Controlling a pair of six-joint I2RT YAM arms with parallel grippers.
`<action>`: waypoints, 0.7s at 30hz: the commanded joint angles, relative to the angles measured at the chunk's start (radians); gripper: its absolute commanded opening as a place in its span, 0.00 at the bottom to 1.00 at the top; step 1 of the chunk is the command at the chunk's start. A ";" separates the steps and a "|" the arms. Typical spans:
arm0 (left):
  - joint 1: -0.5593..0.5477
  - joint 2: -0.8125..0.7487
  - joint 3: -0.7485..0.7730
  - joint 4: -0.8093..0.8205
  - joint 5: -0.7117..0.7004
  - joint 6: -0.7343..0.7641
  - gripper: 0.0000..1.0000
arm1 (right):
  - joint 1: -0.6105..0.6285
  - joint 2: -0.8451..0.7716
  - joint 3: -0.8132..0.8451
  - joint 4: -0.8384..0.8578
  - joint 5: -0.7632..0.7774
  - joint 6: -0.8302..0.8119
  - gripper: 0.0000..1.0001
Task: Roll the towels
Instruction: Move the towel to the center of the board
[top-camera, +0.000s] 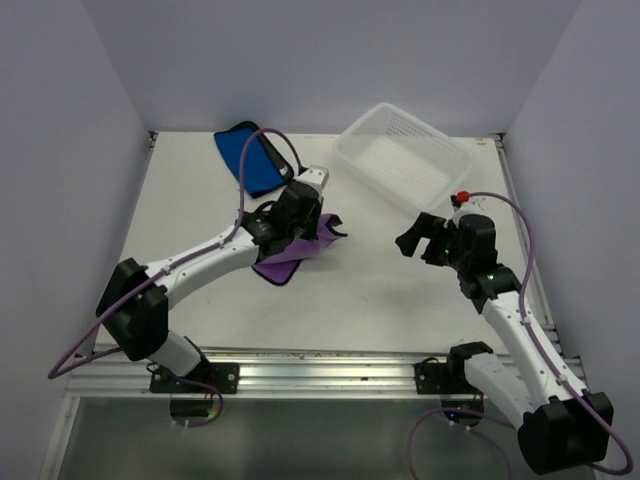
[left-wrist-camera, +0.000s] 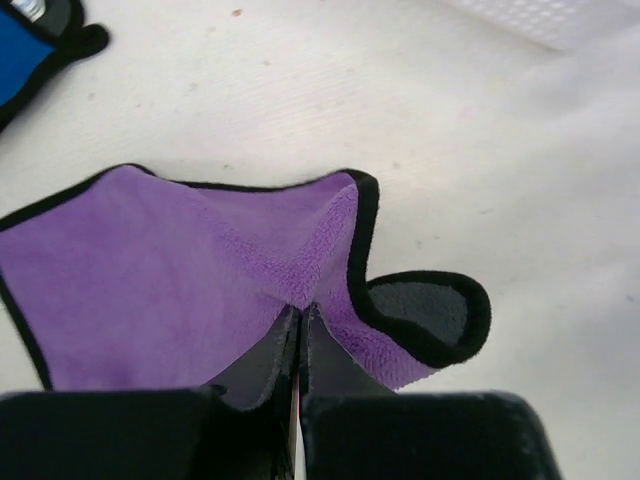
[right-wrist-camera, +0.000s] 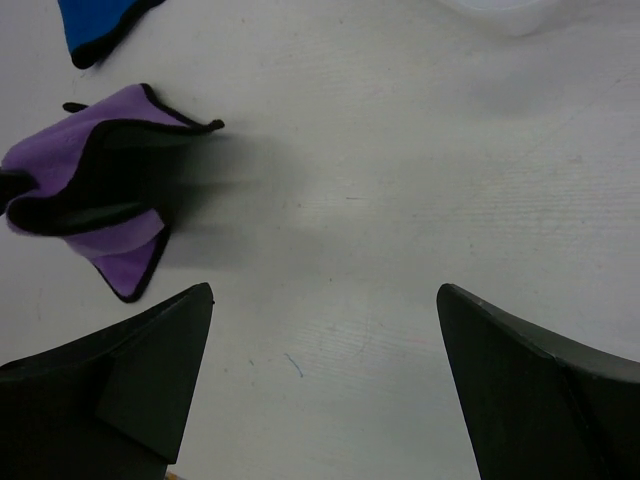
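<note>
The purple towel's curled corner (top-camera: 344, 235) (right-wrist-camera: 217, 126), the one sticking out toward the basket's side of the table, is the next place for my right gripper to go and close.
The purple towel (top-camera: 296, 252) with black edging lies crumpled in the middle of the table, one corner curled over to show its grey underside (left-wrist-camera: 430, 312). My left gripper (left-wrist-camera: 300, 318) is shut on a pinched fold of it near that corner. The same purple towel (right-wrist-camera: 95, 190) shows at the left of the right wrist view, lifted into a peak. The blue towel (top-camera: 250, 158) lies flat at the back left, and its corner (left-wrist-camera: 20, 55) shows in the left wrist view. My right gripper (right-wrist-camera: 325, 295) hangs open over bare table, well right of the purple towel (top-camera: 296, 252).
A white perforated basket (top-camera: 405, 157) sits tilted at the back right, close to the right arm. White walls close in the table on three sides. An aluminium rail (top-camera: 320, 372) runs along the near edge.
</note>
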 joint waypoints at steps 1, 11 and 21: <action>-0.065 -0.090 0.033 -0.004 0.053 -0.024 0.00 | 0.003 -0.025 -0.012 -0.020 0.039 0.026 0.99; -0.292 -0.272 -0.215 0.154 0.144 0.009 0.90 | 0.005 -0.041 -0.014 -0.040 0.067 0.072 0.99; -0.294 -0.310 -0.300 0.056 -0.172 -0.107 1.00 | 0.003 -0.019 -0.015 -0.041 0.074 0.100 0.94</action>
